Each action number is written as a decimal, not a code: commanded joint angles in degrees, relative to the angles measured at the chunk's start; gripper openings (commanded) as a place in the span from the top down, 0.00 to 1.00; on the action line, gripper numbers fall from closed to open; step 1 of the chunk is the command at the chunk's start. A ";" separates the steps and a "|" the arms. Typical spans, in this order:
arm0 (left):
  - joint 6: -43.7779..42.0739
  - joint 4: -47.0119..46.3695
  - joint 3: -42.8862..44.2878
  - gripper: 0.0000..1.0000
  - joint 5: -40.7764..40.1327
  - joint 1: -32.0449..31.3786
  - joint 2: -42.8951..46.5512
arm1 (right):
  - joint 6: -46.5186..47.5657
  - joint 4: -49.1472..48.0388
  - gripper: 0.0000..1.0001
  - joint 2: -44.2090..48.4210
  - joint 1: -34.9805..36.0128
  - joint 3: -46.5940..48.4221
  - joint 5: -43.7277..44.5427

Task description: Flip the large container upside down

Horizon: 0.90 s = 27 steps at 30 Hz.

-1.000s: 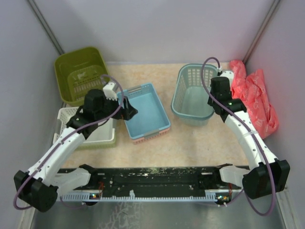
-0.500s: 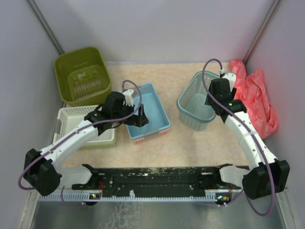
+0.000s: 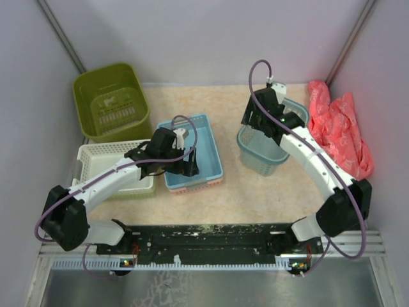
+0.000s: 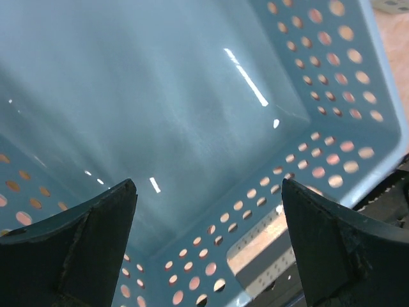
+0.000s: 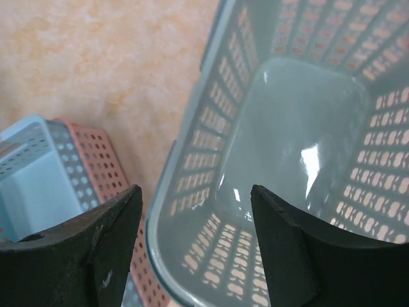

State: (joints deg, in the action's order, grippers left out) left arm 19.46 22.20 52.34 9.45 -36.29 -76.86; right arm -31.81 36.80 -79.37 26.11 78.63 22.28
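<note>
Right gripper, open by teal basket's rounded corner, should tip it by the straight part of the basket's rim (image 5: 183,142).
The large container (image 3: 110,100), a deep olive-green tub, stands upright with its opening upward in the back-left corner, seen only in the top view. Neither gripper is near it. My left gripper (image 3: 190,162) (image 4: 208,192) hangs open over the inside of a light blue perforated tray (image 3: 206,146) (image 4: 160,96), holding nothing. To the right, my right gripper (image 3: 251,121) (image 5: 196,192) is open above the left rim of a teal lattice basket (image 3: 263,155) (image 5: 294,128), with one finger outside the rim and one over the inside.
A pink tray (image 3: 192,187) (image 5: 96,153) lies under the blue one. A white basket in a pale green tray (image 3: 96,160) sits at the left, in front of the tub. A crumpled red bag (image 3: 339,128) lies by the right wall.
My right gripper has opened, let go of the teal basket and moved left; the basket shifted and tilted. My left arm swung right and forward over the blue tray.
</note>
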 commanded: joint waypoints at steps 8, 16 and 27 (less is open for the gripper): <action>-3.76 8.66 2.56 0.01 -7.53 -0.23 3.28 | -6.71 0.43 0.29 -10.90 0.17 5.46 -2.23; -4.99 8.69 9.88 0.01 -3.13 -0.19 6.34 | -6.08 -0.85 0.32 -13.43 0.25 5.59 -3.41; -4.89 6.63 9.71 0.01 -1.39 -0.18 7.13 | -2.67 -4.62 0.73 -11.62 0.26 3.23 -7.86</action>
State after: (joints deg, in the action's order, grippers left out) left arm 15.16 29.61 61.58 6.37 -36.29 -69.80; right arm -36.25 36.03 -92.79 25.87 81.76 16.71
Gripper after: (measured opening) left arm 0.995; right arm 0.290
